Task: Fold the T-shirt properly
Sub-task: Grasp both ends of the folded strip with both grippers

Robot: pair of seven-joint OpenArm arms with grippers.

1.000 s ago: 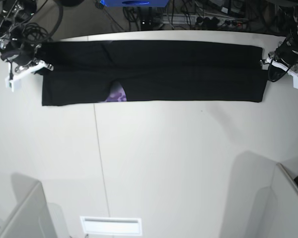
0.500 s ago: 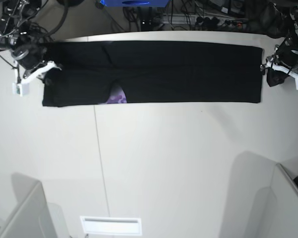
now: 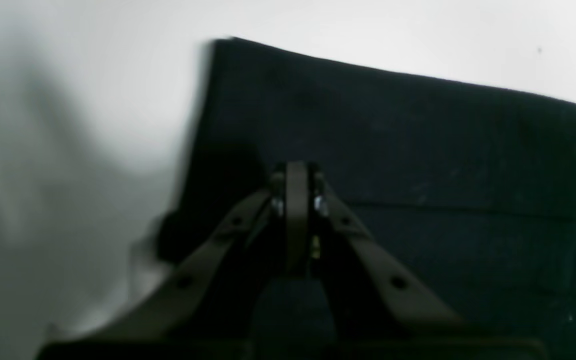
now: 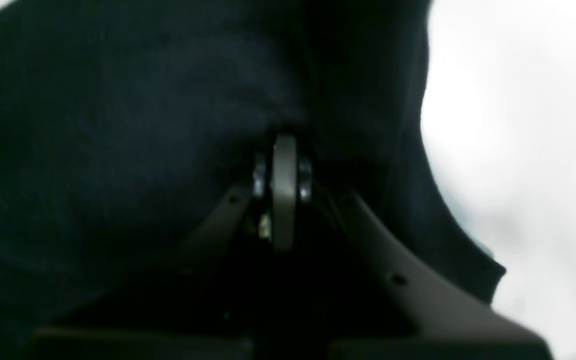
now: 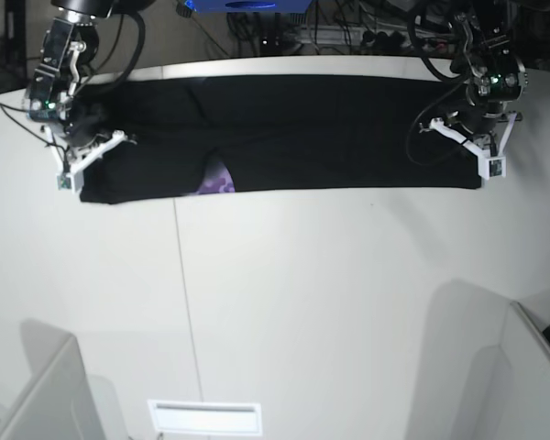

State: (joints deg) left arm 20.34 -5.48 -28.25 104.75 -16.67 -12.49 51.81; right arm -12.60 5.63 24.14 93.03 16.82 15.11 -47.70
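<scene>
Next, I should lift my left gripper off the black T-shirt on the white table and open it beside the T-shirt's end (image 5: 467, 191) (image 3: 247, 39), ready to grasp that end.
The black T-shirt (image 5: 330, 128) lies folded into a long band across the far side of the white table, with a small purple patch of print (image 5: 218, 180) at its near edge. At the band's right end my left gripper (image 5: 479, 151) is shut on the cloth. The left wrist view has its jaws pressed together (image 3: 295, 172) on the T-shirt (image 3: 418, 150) just inside the end edge. My right gripper (image 5: 76, 163) is shut on the band's left end. In the right wrist view, dark cloth (image 4: 118, 125) bunches around its closed tips (image 4: 284, 145).
Cables and a blue device (image 5: 247, 5) crowd the table's far edge behind the shirt. A seam (image 5: 181, 284) runs down the tabletop. White partitions stand at the near left (image 5: 46, 394) and near right (image 5: 522, 385) corners, and a white slot (image 5: 204, 417) sits at the near edge.
Both grippers have moved in from beside the shirt's ends onto the cloth and shut there. The band's ends have shifted slightly inward.
</scene>
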